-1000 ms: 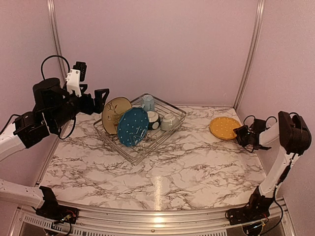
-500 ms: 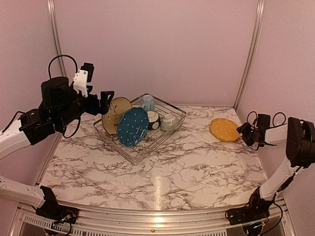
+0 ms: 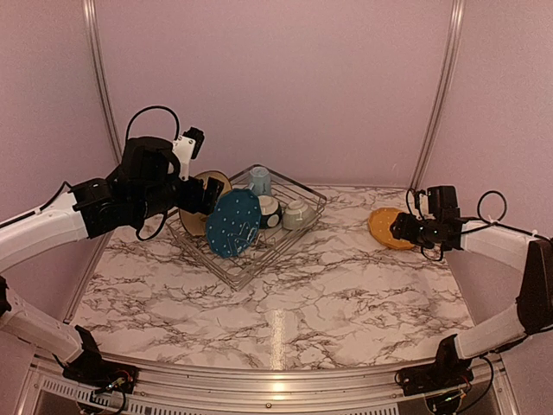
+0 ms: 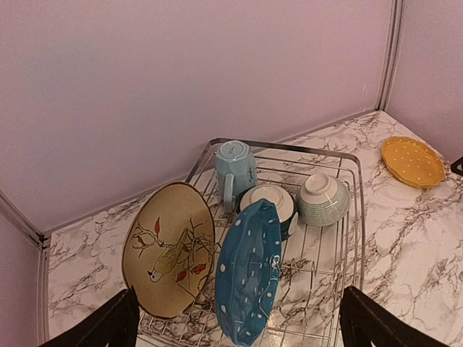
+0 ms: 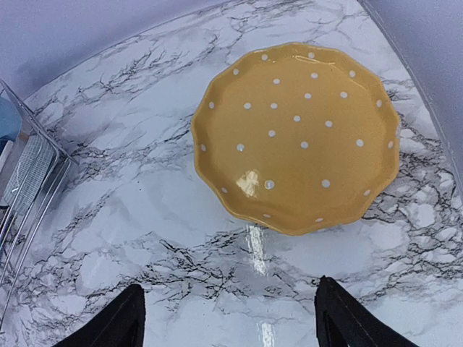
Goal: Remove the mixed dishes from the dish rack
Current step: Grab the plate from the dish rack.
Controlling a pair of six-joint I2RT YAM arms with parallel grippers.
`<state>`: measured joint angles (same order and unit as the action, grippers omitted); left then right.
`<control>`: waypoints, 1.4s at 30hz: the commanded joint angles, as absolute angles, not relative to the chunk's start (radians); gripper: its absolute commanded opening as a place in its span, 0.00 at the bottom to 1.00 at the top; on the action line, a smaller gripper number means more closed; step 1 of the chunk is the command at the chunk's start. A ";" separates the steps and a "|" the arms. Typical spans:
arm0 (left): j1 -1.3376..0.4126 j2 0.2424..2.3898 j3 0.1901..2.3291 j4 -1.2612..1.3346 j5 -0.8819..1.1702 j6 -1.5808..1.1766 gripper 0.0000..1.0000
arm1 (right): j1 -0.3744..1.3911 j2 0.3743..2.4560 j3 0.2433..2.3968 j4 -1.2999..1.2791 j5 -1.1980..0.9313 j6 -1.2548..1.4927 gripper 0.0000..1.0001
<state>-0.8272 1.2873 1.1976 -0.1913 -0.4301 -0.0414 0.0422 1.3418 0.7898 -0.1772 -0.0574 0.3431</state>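
Observation:
The robot's left gripper should next close on the upper rim of the blue dotted plate (image 3: 221, 203), near the cream leaf plate.
The dish rack (image 3: 226, 269) stands at the back left of the marble table. It holds the cream leaf plate (image 4: 170, 249) and the blue dotted plate (image 4: 249, 271) on edge, the pale blue mug (image 4: 235, 170), the black and white bowl (image 4: 269, 202) and the grey-green bowl (image 4: 323, 199), all upside down. My left gripper (image 4: 242, 318) is open and empty, above the rack's left side by the two plates (image 3: 233, 223). The mustard plate (image 5: 296, 137) lies flat on the table at the right. My right gripper (image 5: 233, 314) is open and empty just short of its near rim.
Pink walls close the table at the back and both sides, with metal corner posts (image 3: 436, 95). The rack's right corner (image 5: 22, 188) shows at the left edge of the right wrist view. Bare marble (image 3: 285, 320) lies between the rack and the arm bases.
My left arm has swung right and forward until its gripper is over the rack's left side. My right gripper has risen and turned beside the mustard plate. The dishes have not moved.

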 commanded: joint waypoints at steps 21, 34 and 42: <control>-0.757 1.706 1.497 -0.454 -0.381 -0.356 0.99 | 0.092 1.180 0.817 -0.226 -0.058 0.304 0.98; -0.701 1.788 1.555 -0.555 -0.324 -0.290 0.84 | 0.091 1.048 0.775 -0.190 -0.255 0.212 0.99; -0.689 1.831 1.589 -0.574 -0.368 -0.215 0.72 | 0.091 1.038 0.774 -0.178 -0.282 0.208 0.99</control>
